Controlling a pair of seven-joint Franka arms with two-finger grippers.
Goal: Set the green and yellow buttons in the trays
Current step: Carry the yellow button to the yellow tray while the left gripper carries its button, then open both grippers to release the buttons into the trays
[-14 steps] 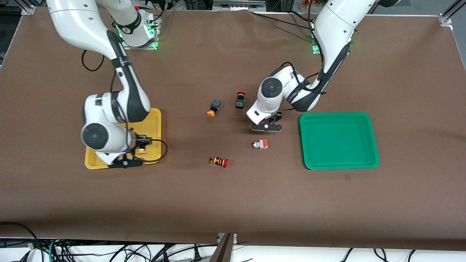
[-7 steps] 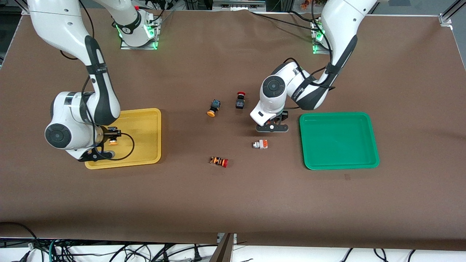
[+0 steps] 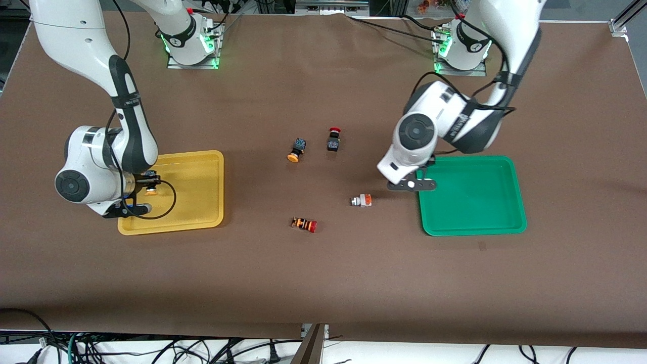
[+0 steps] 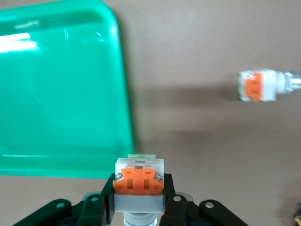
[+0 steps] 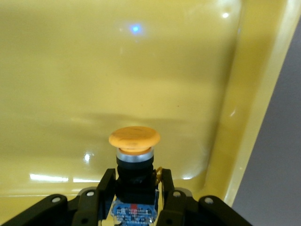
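The robot's left gripper should release its white-grey switch inside the green tray (image 3: pixel 444 193) (image 4: pixel 69 100), near the side that faces the other white-grey switch. The held switch is over that tray's edge now.
My right gripper (image 3: pixel 147 186) is shut on a black switch with a yellow-orange cap (image 5: pixel 134 139) and holds it over the yellow tray (image 3: pixel 202 172), above the tray floor (image 5: pixel 117 70). My left gripper (image 3: pixel 412 185) is shut on a white-grey switch with an orange mark (image 4: pixel 139 179) over the edge of the green tray (image 3: pixel 475 197), which also shows in the left wrist view (image 4: pixel 61 94). A second white-grey switch (image 3: pixel 361 200) lies on the table beside the green tray and shows in the left wrist view (image 4: pixel 263 85). A second yellow-capped switch (image 3: pixel 296 150) lies mid-table.
A black switch with a red cap (image 3: pixel 333 139) lies beside the yellow-capped one. An orange-and-black striped switch with a red cap (image 3: pixel 304 224) lies nearer the front camera. The table is covered in brown cloth.
The right gripper moved with its switch across the yellow tray toward the right arm's end. The left gripper moved from mid-table to the green tray's edge.
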